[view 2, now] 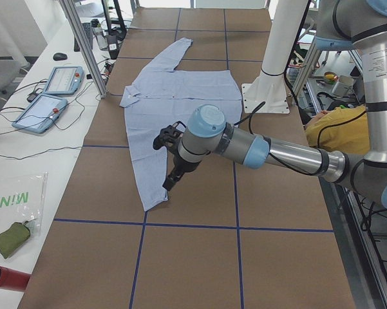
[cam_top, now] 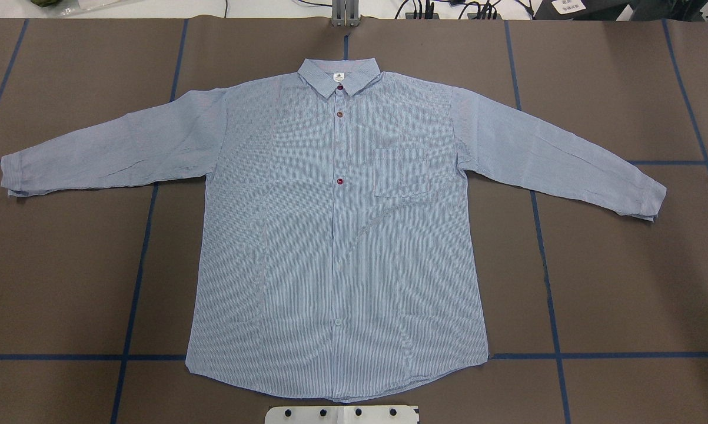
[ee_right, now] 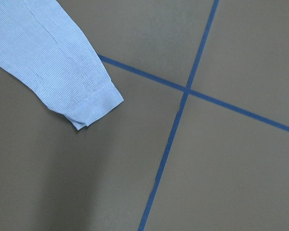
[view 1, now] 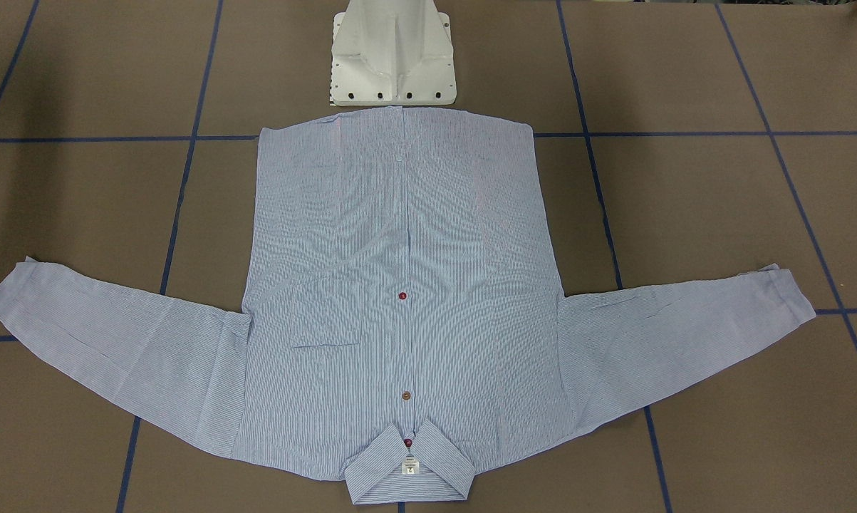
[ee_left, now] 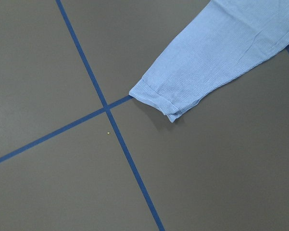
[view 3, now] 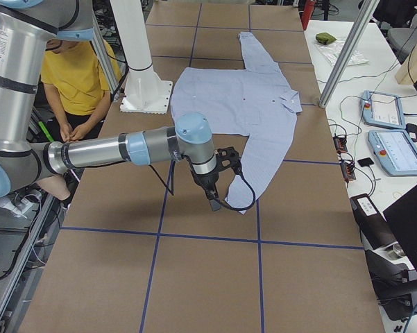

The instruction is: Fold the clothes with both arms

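Observation:
My right gripper is to grab next the cuff's hem-side corner [view 1: 26,263] [ee_right: 79,123] on the light blue striped shirt's sleeve, the one on the chest pocket's side.
The light blue striped shirt [cam_top: 336,235] lies flat and face up on the brown table, buttoned, with both sleeves spread out sideways and the collar [view 1: 408,470] on the far side from the base. No arm shows in the overhead or front views. In the exterior left view my left gripper [view 2: 170,179] hangs over the near sleeve cuff [view 2: 156,201]; I cannot tell if it is open. In the exterior right view my right gripper [view 3: 214,201] hangs beside the other cuff [view 3: 246,202]; I cannot tell its state. The wrist views show the cuffs [ee_left: 158,98] [ee_right: 95,103] but no fingers.
The white pedestal base [view 1: 392,57] stands at the shirt's hem. Blue tape lines [cam_top: 136,282] grid the table. A person in yellow [view 3: 73,76] stands behind the base. Teach pendants [view 2: 51,96] and metal posts [view 2: 84,45] line the operators' side.

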`<action>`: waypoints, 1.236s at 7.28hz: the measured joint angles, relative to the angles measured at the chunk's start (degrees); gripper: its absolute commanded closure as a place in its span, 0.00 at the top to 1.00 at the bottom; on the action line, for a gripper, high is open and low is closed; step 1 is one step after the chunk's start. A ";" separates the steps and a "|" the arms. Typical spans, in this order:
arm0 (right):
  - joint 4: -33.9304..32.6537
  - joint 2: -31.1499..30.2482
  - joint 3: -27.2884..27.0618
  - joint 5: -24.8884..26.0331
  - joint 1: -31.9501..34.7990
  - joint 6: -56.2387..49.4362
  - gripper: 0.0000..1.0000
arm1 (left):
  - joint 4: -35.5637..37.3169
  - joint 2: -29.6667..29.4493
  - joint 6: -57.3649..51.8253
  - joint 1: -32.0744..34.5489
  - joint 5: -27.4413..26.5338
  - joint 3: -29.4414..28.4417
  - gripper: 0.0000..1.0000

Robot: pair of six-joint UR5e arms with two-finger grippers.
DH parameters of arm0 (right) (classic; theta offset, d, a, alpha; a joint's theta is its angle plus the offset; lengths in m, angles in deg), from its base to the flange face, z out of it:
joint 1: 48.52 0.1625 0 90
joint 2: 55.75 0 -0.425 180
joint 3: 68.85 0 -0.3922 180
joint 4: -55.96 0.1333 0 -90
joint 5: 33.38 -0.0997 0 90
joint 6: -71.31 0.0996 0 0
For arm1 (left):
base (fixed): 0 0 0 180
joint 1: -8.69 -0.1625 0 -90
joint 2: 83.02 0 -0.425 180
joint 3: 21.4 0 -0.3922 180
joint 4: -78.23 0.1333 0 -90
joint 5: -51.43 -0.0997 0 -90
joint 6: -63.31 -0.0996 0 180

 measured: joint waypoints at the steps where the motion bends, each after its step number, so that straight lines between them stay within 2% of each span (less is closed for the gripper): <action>1: 4.17 0.45 1.39 -0.10 0.00 1.20 1.00 | -4.62 -3.14 0.24 0.29 0.10 -2.59 1.00; 3: 16.10 0.11 6.71 -2.01 -0.02 3.71 1.00 | -10.28 -5.55 0.33 0.38 0.41 -6.78 1.00; 4: 22.61 -0.17 9.42 -4.20 -0.60 8.25 1.00 | -11.58 -5.62 0.32 0.40 0.46 -7.55 1.00; 5: 27.63 -0.30 10.98 -5.72 -2.71 17.91 1.00 | -12.18 -5.51 0.29 0.40 0.51 -7.83 1.00; 6: 32.83 -0.41 11.63 -4.58 -6.55 29.13 1.00 | -12.50 -5.34 0.25 0.40 0.55 -7.91 1.00; 7: 37.79 -0.80 11.91 -0.79 -11.54 39.79 0.99 | -12.66 -5.23 0.20 0.40 0.57 -7.91 1.00; 9: 46.80 -2.08 12.48 12.36 -23.94 59.11 0.97 | -12.75 -5.17 0.13 0.40 0.58 -7.91 1.00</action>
